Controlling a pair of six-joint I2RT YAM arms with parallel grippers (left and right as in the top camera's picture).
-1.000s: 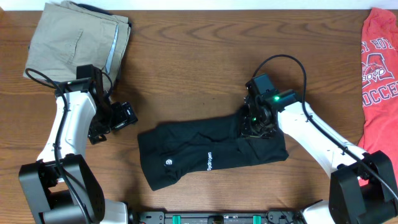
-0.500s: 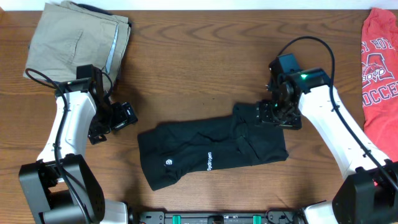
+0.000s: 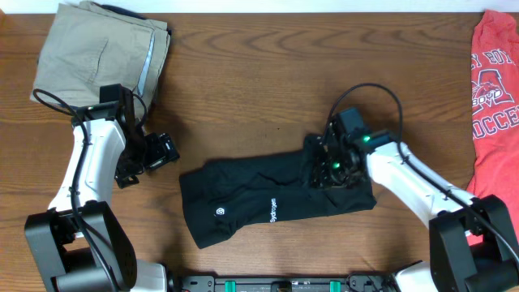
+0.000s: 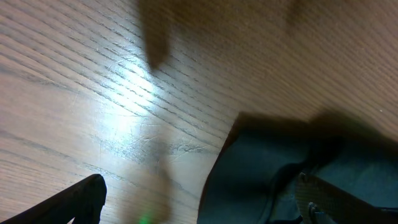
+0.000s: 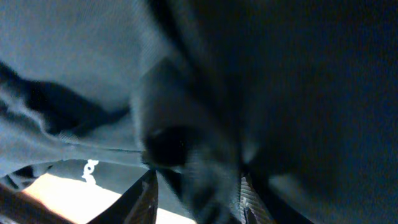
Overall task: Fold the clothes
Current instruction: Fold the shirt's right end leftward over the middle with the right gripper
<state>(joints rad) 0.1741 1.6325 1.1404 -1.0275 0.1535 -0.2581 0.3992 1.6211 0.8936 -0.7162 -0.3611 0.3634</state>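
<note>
Next, I move my left gripper to the black shirt's far corner (image 3: 195, 180) (image 4: 256, 143), at the end with the round white logo, and close it there.
The clothes here are a black shirt (image 3: 259, 203) lying crumpled and partly folded at the table's front middle, its round white logo (image 3: 219, 212) and white lettering (image 3: 272, 209) facing up. My right gripper (image 3: 327, 168) is down on the shirt's bunched right part. In the right wrist view a wad of black shirt (image 5: 280, 74) fills the gap between the fingers (image 5: 146, 199), so the right gripper (image 5: 198, 193) is shut on it. My left gripper (image 3: 165, 152) hovers open just left of the shirt. In the left wrist view the left gripper (image 4: 205, 208) holds nothing, and the shirt (image 4: 249, 174) shows as a dark edge.
Folded khaki trousers (image 3: 97, 53) lie at the back left corner, close behind the left arm. A red printed shirt (image 3: 495, 89) hangs over the table's right edge. Bare wooden table (image 3: 243, 89) stretches across the back middle.
The right gripper lifted off to the upper right with wider jaws, then came back down and closed on the shirt's right part. The left arm has not moved.
</note>
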